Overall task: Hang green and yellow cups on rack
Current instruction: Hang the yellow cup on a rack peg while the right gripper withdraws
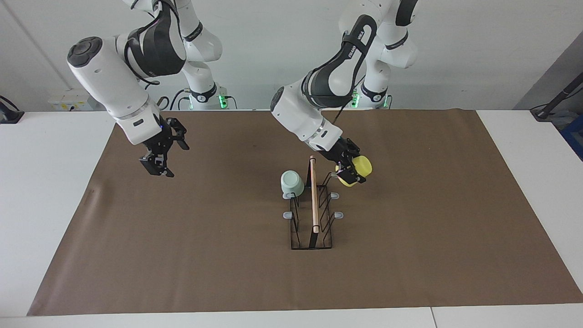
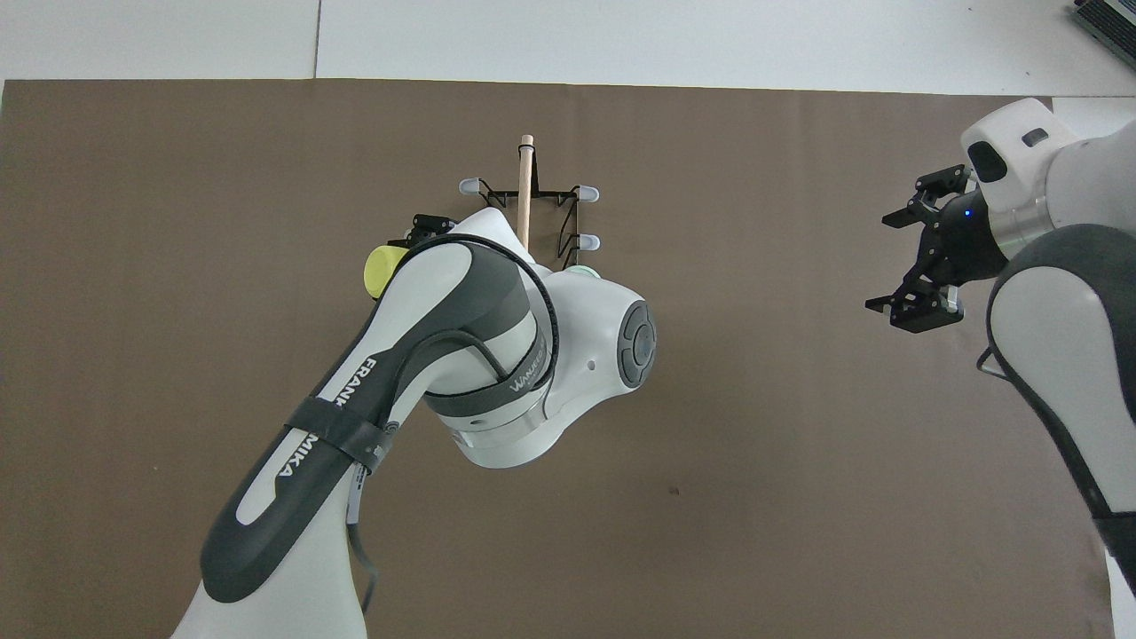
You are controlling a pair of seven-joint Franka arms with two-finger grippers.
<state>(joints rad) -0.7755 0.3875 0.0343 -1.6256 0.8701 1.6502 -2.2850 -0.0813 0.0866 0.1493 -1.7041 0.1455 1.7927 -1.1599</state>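
Note:
The robot's left gripper will leave the yellow cup on the rack's peg across the wooden rod from the mint green cup (image 2: 474, 303).
The black wire rack (image 1: 312, 228) with a wooden rod (image 1: 313, 196) stands mid-mat; it also shows in the overhead view (image 2: 541, 197). The mint green cup (image 1: 291, 182) hangs mouth-down on the prong nearest the robots, on the rack's side toward the right arm's end; only a sliver of it (image 2: 581, 270) shows from overhead. My left gripper (image 1: 350, 171) is shut on the yellow cup (image 1: 359, 168), tilted, at the rack's prong nearest the robots on the side toward the left arm's end. That prong is hidden. The yellow cup (image 2: 380, 269) peeks out beside the left arm. My right gripper (image 1: 158, 160) is open and empty over the mat toward the right arm's end, also seen from overhead (image 2: 919, 262).
A brown mat (image 1: 410, 255) covers most of the white table (image 1: 524, 150). Four grey prong tips (image 1: 338, 214) on the rack carry nothing. The left arm's wrist (image 2: 550, 373) hides part of the rack from overhead.

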